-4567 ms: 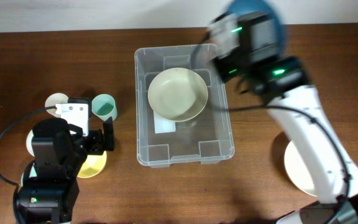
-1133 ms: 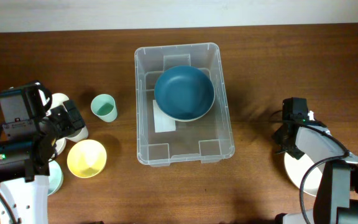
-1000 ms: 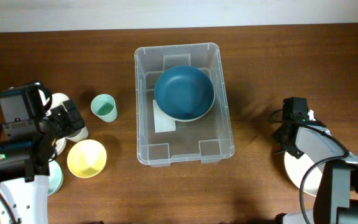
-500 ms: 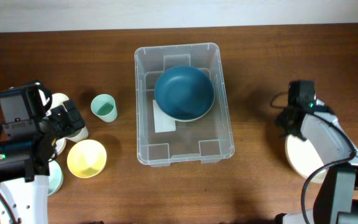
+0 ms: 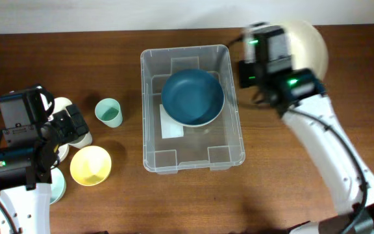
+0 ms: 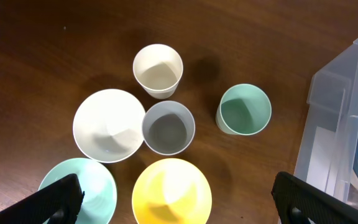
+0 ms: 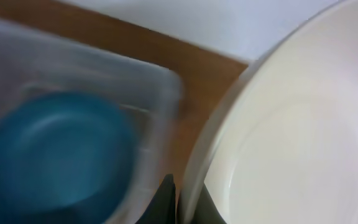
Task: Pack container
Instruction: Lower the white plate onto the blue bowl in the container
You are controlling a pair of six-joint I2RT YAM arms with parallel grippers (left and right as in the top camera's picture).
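Observation:
The cup's rim (image 5: 120, 109) (image 6: 270, 112) on the green cup, on the side facing the clear plastic container, should be gripped next by my left gripper.
The clear plastic container (image 5: 193, 153) sits mid-table with a blue bowl (image 5: 192, 97) stacked on a cream bowl inside it. The blue bowl also shows, blurred, in the right wrist view (image 7: 55, 149). My right gripper (image 7: 182, 202) is shut on the rim of a large white bowl (image 5: 309, 43) and holds it in the air at the container's far right corner; the bowl fills the right of the wrist view (image 7: 297, 130). My left gripper (image 6: 176, 214) is open and empty above the cups and the white bowl, left of the container.
Left of the container stand a green cup (image 5: 109, 112), a grey cup (image 6: 168, 127), a cream cup (image 6: 158, 70), a white bowl (image 6: 107, 124), a mint bowl (image 6: 79, 190) and the yellow bowl (image 5: 91, 165). The container's edge (image 6: 347, 118) lies at right of the left wrist view.
My right arm has lifted the white bowl from the table's right side and carried it up and left to the container's far right corner. The left arm has moved a little.

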